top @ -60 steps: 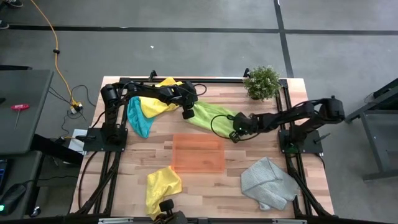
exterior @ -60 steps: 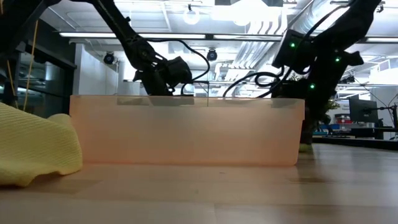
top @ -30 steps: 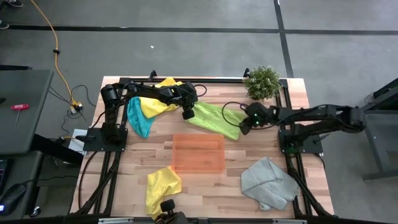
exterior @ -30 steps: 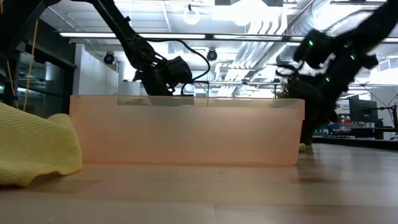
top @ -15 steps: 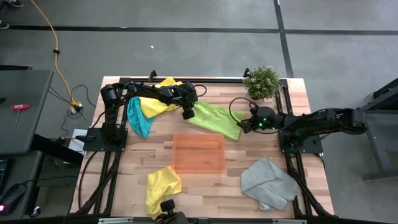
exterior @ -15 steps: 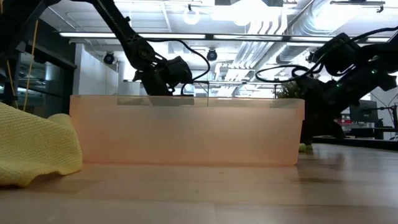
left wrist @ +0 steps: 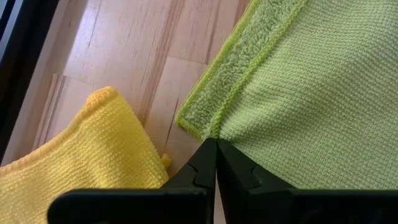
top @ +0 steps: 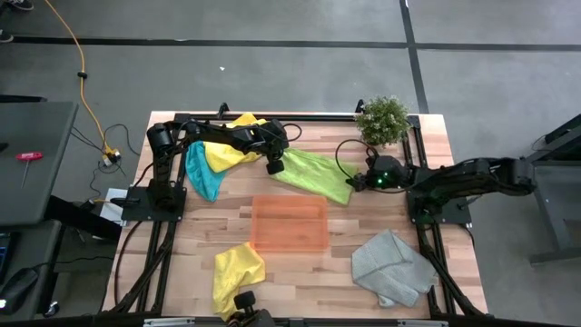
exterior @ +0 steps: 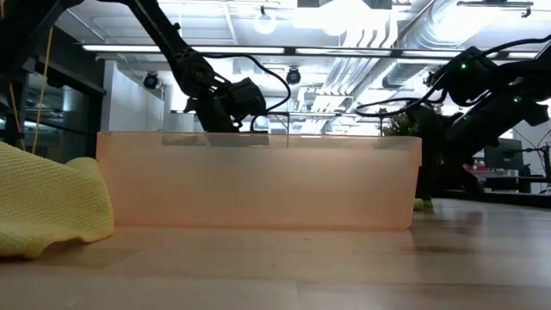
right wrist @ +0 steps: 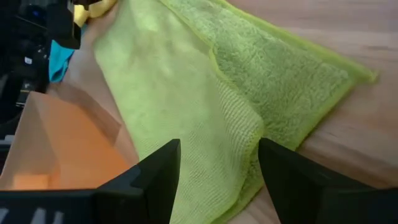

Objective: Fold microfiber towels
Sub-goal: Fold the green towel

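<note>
The green towel's upper layer ends short of the lower layer's corner, so the robot's right gripper needs to pinch the upper layer's corner [right wrist: 256, 123] and pull it out to match.
The lime green towel [top: 313, 174] lies spread on the far middle of the table. My left gripper [top: 274, 167] is shut on its left corner. My right gripper [top: 359, 183] stands open at the towel's right end, with a finger on either side of the towel's edge [right wrist: 249, 143]. A teal towel [top: 201, 173] and a yellow towel [top: 231, 150] lie heaped under the left arm. Another yellow towel [top: 238, 270] and a grey towel [top: 392, 266] lie near the front edge. My left gripper pinches the green towel's hemmed edge beside its left corner [left wrist: 211, 129] between its two fingers. The fingers slant down from the table's left side. The rest of the towel lies flat on the table. My right gripper: I cannot tell whether its open fingers touch the towel.
An orange tray [top: 289, 222] sits mid-table, just nearer than the green towel, and fills the low view [exterior: 258, 181]. A potted plant [top: 382, 119] stands at the far right corner, close behind my right arm. Bare wood shows between the tray and the grey towel.
My right gripper has drawn back a little toward the table's right edge, risen slightly and rolled. The green towel's right end, which lay on the table a second ago, still lies there. Its left corner has stayed in my left gripper.
</note>
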You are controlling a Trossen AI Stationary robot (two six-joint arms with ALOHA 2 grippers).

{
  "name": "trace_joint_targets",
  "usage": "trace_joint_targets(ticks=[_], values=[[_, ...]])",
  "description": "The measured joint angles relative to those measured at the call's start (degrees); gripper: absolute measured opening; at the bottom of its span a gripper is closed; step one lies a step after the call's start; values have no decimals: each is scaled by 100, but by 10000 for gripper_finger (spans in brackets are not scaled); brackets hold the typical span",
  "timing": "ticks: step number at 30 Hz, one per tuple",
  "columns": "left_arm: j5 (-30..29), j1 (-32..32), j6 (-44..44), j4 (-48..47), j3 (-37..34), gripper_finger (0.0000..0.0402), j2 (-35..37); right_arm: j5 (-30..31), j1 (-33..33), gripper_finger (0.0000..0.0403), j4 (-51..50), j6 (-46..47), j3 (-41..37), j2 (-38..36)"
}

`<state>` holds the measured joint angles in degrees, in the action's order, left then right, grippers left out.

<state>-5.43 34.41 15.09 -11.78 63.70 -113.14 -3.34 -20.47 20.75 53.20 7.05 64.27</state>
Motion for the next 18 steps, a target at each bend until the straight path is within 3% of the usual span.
trace_joint_targets(ticks=[4,14,18], values=[[-2,0,-5,18,0,0,0,55,64,209,-189,187,0,58],[-8,0,-10,18,0,0,0,132,302,209,454,381,4,208],[-15,-2,-11,16,0,0,0,484,302,208,302,473,4,208]])
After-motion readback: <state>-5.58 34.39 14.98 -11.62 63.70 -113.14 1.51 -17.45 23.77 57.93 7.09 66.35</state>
